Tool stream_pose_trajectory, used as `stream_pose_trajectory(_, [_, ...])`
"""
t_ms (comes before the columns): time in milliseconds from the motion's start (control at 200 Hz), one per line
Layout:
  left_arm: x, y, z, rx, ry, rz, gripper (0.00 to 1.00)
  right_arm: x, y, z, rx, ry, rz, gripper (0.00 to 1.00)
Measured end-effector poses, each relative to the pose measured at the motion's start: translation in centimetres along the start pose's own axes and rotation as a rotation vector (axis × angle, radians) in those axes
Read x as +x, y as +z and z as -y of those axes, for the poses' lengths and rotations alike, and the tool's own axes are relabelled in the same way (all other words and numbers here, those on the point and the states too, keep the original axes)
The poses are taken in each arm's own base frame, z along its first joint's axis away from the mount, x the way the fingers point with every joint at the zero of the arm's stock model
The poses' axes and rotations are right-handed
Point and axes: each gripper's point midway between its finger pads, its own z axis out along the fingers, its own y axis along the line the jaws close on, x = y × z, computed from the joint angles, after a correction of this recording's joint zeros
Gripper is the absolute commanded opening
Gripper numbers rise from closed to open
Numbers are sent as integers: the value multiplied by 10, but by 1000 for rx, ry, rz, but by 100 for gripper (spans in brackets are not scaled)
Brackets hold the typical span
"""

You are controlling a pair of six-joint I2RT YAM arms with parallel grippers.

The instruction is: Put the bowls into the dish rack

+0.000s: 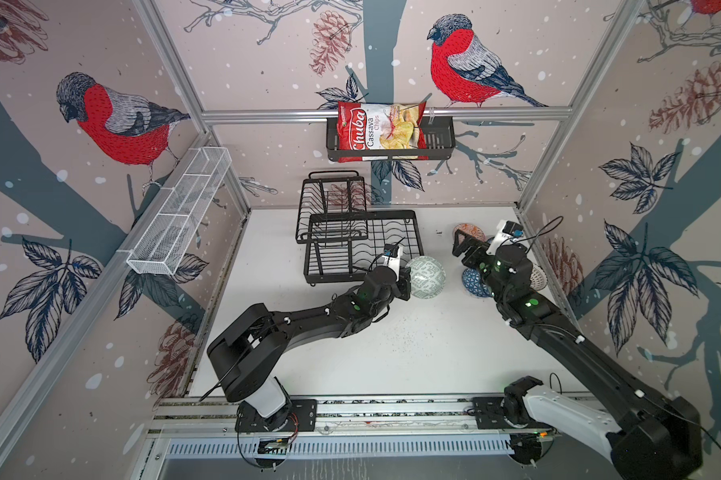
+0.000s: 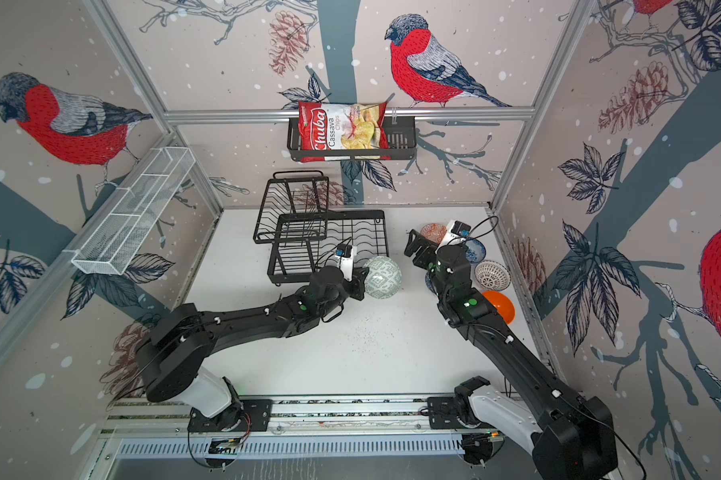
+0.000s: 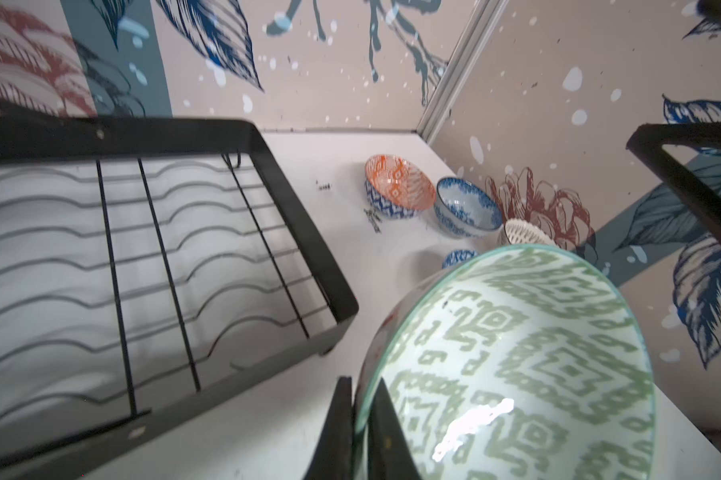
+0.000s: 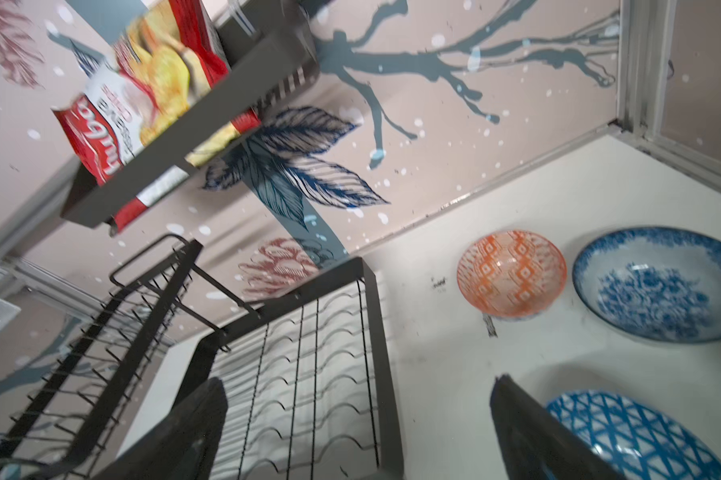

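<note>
My right gripper should take over the grey-green patterned bowl by closing on its free rim [image 1: 443,271], away from my left gripper.
My left gripper [image 1: 406,286] [image 3: 360,415] is shut on the rim of the grey-green patterned bowl [image 1: 426,277] [image 3: 516,353]. It holds the bowl tilted, just right of the black wire dish rack [image 1: 363,245] [image 3: 300,232]. My right gripper [image 1: 468,245] [image 4: 356,415] hangs open and empty above the table, between the rack and the bowls at the back right. These bowls are salmon-orange [image 4: 512,274], blue-white floral [image 4: 657,286], dark blue geometric [image 4: 641,432], white lattice [image 2: 492,275] and plain orange [image 2: 500,306]. No bowl shows in the rack.
A black basket [image 1: 437,141] with a chips bag [image 1: 381,126] hangs on the back wall above the rack. A long white mesh shelf [image 1: 180,212] runs along the left wall. Patterned walls close the table on three sides.
</note>
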Motion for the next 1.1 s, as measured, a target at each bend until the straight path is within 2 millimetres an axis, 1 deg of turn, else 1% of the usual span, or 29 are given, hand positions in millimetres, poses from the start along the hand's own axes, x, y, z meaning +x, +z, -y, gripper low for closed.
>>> stream_pose_trajectory(80, [-12,12,6,-29,61,97,0,-6,7,-10,-31,4,0,99])
stream_pose_trajectory(135, [-17,18,11,-41,111,155,0,-8,12,-12,-44,7,-1,100])
stream_pose_trajectory(200, [-21,23,16,-75,164,235,0,-6,15,-8,-46,11,-9,99])
stream_pose_trajectory(270, [-21,29,17,-122,218,305,0,1,17,0,-47,34,-21,99])
stream_pose_trajectory(355, [-21,37,10,-204,274,366,0,12,17,7,-52,43,-40,100])
stream_pose_trajectory(410, [-21,41,6,-254,299,398,0,15,15,8,-66,63,-51,100])
stream_pose_trajectory(570, [-26,39,-9,-391,344,477,0,14,14,0,-122,90,-51,100])
stream_pose_trajectory(695, [-33,37,-11,-458,363,524,0,19,16,-7,-168,103,-77,100])
stream_pose_trajectory(775, [-34,38,-12,-490,376,543,0,28,20,-11,-197,123,-112,100])
stream_pose_trajectory(885, [-30,39,-15,-524,407,536,0,46,25,-13,-225,149,-170,99])
stream_pose_trajectory(996, [-27,40,-18,-547,428,526,0,57,27,-16,-258,180,-209,95])
stream_pose_trajectory(1101, [-25,40,-20,-556,434,525,0,63,30,-23,-296,230,-235,90])
